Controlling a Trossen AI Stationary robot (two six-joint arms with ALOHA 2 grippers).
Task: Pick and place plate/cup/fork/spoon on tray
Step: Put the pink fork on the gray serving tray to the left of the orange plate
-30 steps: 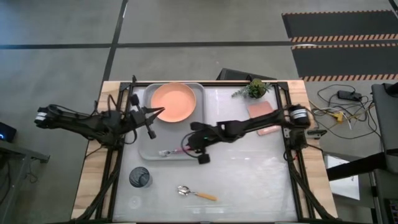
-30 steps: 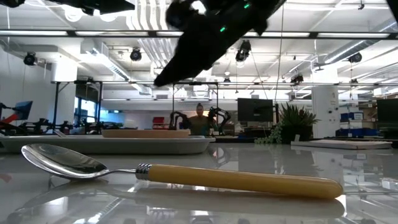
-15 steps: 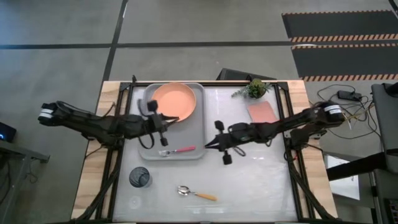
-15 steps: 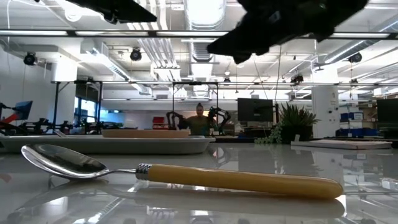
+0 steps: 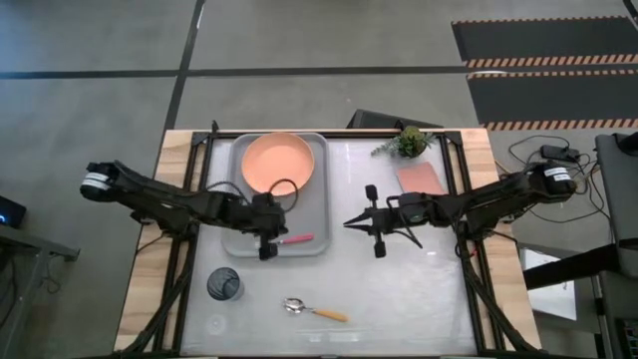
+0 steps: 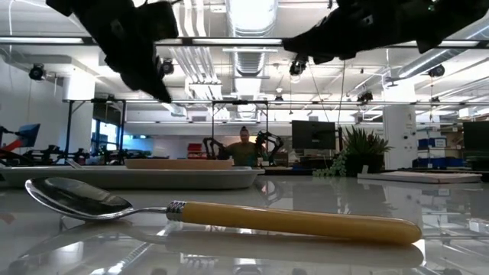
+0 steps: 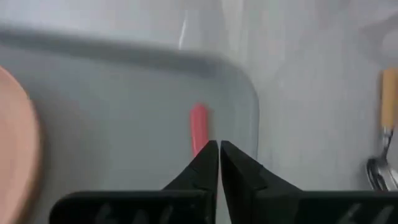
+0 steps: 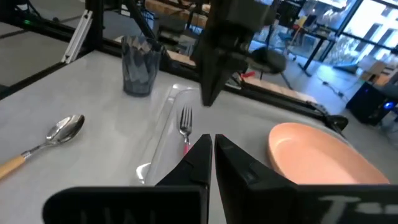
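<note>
The fork is near the tray's near edge and away from the plate, so next I grab its pink handle [image 5: 299,239] with my left gripper and move the fork next to the plate.
The light-grey tray [image 5: 317,204] lies at the table's far left, with the salmon-orange plate [image 5: 279,163] flat on its far half and the pink-handled fork [image 5: 296,239] lying flat along its near edge. My left gripper [image 5: 282,235] is shut and hangs above the fork's handle [image 7: 199,124] without touching it; the low view shows it [image 6: 162,93] well above the tray. My right gripper [image 5: 348,221] is shut and empty, just right of the tray. The dark cup [image 5: 224,285] stands near the front left. The orange-handled spoon [image 5: 315,310] lies near the front edge.
A pink rectangular slab [image 5: 419,179] and a small potted plant [image 5: 407,142] sit at the far right. The table between the tray's right rim and the slab, and to the right of the spoon, is bare.
My right gripper has drawn back from the fork on the tray toward the table's right edge. My left gripper has swung from beside the plate toward the near right, over the fork's handle. The fork has stayed lying on the tray.
</note>
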